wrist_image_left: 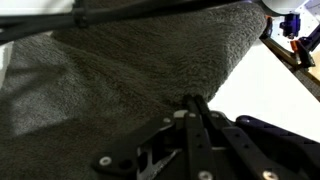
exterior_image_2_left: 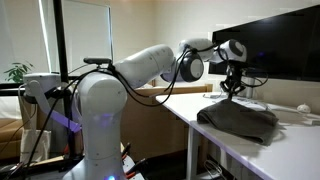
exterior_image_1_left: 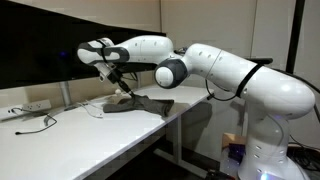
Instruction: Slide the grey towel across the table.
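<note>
The robot's gripper needs to stay shut on the grey towel, which now lies rumpled at the far end of the white table (exterior_image_1_left: 153, 99), and slide it a little further; it's too early to let go.
The grey towel (exterior_image_1_left: 140, 104) lies rumpled on the white table (exterior_image_1_left: 70, 135), near its corner, and shows in both exterior views (exterior_image_2_left: 240, 120). My gripper (exterior_image_1_left: 127, 93) points down onto the towel's edge nearest the screen (exterior_image_2_left: 233, 93). In the wrist view the towel (wrist_image_left: 120, 80) fills most of the picture. The fingers (wrist_image_left: 193, 101) are closed together with their tips in the cloth, which rises into a small peak there.
A large dark screen (exterior_image_1_left: 60, 40) stands along the back of the table (exterior_image_2_left: 280, 45). Cables and a small white device (exterior_image_1_left: 35, 106) lie further along the table, with more small items (exterior_image_2_left: 300, 108) by the screen. The table edge (exterior_image_2_left: 200, 125) is close to the towel.
</note>
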Motion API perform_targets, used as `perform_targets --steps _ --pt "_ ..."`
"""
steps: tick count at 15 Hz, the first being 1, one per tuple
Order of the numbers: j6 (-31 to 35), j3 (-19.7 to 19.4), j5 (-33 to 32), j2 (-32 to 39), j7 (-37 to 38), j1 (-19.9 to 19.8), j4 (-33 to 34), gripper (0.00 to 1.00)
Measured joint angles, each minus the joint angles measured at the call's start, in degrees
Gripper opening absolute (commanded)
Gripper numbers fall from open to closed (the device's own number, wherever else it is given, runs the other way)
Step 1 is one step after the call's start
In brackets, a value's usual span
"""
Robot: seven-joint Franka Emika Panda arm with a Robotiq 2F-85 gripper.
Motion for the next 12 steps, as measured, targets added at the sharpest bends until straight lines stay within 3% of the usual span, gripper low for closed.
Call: perform_targets --steps 8,12 --pt "-0.87 0.17 -0.28 -1.06 -3.23 12.3 0.56 0.03" --pt "-1.41 -0.48 -0.56 -1.21 -2.6 14.47 0.57 0.03"
